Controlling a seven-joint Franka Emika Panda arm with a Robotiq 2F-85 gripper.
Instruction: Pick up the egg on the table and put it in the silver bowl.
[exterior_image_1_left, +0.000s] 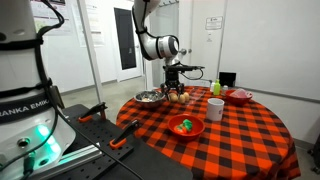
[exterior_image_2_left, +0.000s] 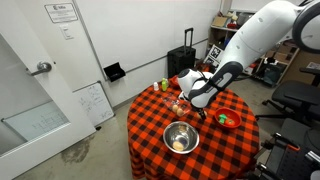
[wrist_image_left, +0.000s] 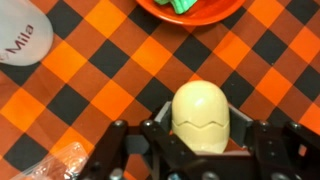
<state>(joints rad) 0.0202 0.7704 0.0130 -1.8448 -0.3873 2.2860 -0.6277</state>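
Observation:
The egg, now just over the checkered table, will be released down inside the shiny silver bowl (exterior_image_1_left: 150, 97) near the table's edge.
The egg (wrist_image_left: 202, 112) is a small oval with a zigzag seam and looks pale tan in the wrist view. It sits between my gripper's (wrist_image_left: 203, 135) two finger pads, which press on both of its sides, just over the checkered table (exterior_image_1_left: 245, 135). In both exterior views my gripper (exterior_image_1_left: 177, 90) (exterior_image_2_left: 197, 103) is low over the table, beside the silver bowl (exterior_image_1_left: 149, 97). That shiny bowl, with another egg in it, also shows near the table's edge in an exterior view (exterior_image_2_left: 181, 138). The egg in my gripper is small but can be made out in the exterior views.
A red bowl with green items (exterior_image_1_left: 186, 126) (exterior_image_2_left: 228, 120) (wrist_image_left: 195, 8) stands close by. A white cup (exterior_image_1_left: 215, 108) (wrist_image_left: 20, 35) and another red bowl (exterior_image_1_left: 240, 96) stand further along. A clear plastic piece (wrist_image_left: 55, 165) lies beside my fingers.

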